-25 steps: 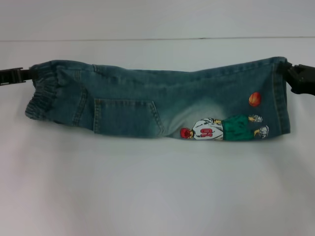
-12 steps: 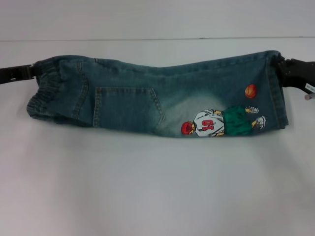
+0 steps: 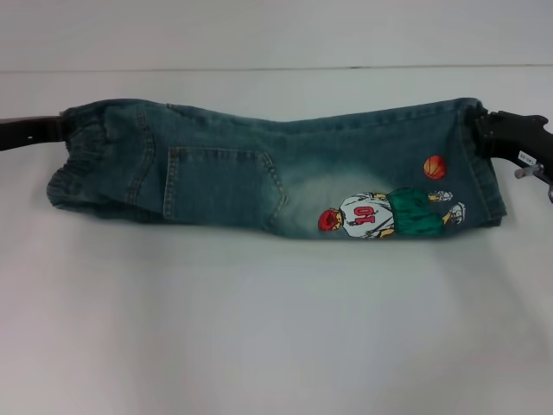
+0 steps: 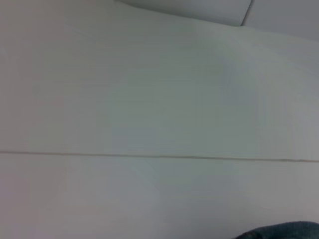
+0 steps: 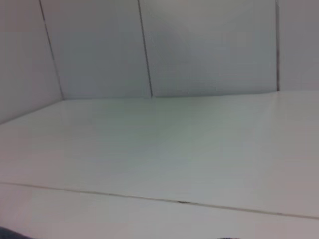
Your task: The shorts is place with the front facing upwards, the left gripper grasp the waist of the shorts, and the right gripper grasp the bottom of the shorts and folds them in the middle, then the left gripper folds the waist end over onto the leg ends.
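Observation:
Next, I release the shorts' far waist corner with my left gripper on the white table [image 3: 78, 131] under the ruffled waist's far end.
The blue denim shorts [image 3: 242, 173] stretch across the white table, folded lengthwise, with the back pocket and the basketball-player print facing up. The ruffled waist of the shorts [image 3: 78, 169] is at the left, and my left gripper [image 3: 55, 130] is shut on its far corner. At the right, the straight bottom of the shorts [image 3: 486, 173] is held at its far corner by my right gripper [image 3: 478, 124], which is shut on it. The far edge of the denim sags a little between the two grips. A sliver of denim [image 4: 286, 231] shows in the left wrist view.
The white table [image 3: 259, 328] spreads wide in front of the shorts. A thin seam [image 3: 259, 68] runs across it behind them. White wall panels [image 5: 199, 45] close off the far side in the right wrist view.
Both grippers have carried the shorts slightly away from me, and the right one has moved inward. The near edge and the print now sit farther back on the table.

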You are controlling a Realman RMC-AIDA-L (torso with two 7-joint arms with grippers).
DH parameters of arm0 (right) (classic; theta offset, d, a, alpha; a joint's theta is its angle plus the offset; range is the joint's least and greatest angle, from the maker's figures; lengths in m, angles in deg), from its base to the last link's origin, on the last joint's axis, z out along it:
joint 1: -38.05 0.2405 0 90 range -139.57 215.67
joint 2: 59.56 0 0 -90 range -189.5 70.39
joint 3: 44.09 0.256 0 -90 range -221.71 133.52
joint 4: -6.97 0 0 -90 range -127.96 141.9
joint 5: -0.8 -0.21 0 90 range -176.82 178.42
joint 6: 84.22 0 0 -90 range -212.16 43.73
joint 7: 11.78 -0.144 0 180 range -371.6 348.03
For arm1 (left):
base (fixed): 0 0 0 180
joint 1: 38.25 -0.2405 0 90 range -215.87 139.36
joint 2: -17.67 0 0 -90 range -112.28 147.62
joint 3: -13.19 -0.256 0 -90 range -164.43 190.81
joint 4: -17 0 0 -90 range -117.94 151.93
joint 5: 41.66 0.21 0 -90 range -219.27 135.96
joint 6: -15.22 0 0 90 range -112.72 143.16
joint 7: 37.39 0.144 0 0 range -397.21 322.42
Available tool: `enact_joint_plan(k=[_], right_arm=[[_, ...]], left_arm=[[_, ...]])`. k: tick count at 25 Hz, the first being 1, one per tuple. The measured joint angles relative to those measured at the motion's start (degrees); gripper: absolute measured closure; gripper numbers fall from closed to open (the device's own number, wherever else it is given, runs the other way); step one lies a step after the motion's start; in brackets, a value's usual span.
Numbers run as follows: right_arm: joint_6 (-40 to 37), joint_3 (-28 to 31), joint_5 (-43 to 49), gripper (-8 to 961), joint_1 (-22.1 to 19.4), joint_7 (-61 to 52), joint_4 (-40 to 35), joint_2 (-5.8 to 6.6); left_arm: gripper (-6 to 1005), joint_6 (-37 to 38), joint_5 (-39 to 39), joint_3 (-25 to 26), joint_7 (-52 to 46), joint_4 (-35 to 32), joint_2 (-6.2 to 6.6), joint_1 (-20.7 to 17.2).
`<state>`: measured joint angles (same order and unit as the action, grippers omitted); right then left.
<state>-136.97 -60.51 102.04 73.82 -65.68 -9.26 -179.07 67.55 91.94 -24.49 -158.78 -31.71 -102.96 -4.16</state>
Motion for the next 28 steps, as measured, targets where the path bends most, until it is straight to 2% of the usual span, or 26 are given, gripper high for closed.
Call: enact_joint_plan(k=[5, 14, 28], right_arm=[[1.3, -0.4, -0.8, 942, 0.5, 0.5, 0.6, -0.01], [3.2, -0.5, -0.7, 941, 1.2, 0.0, 1.4, -0.01], [7.4, -1.0, -0.4, 943, 3.3, -0.1, 2.3, 0.0]], left_arm=[[971, -3.2, 0.0, -3.5, 0.0, 0.8, -0.29, -0.2], [969, -7.1, -0.2, -3.6, 0.5, 1.2, -0.45, -0.9], [959, -8.7, 0.1, -4.2, 1.1, 2.6, -0.66, -1.0]])
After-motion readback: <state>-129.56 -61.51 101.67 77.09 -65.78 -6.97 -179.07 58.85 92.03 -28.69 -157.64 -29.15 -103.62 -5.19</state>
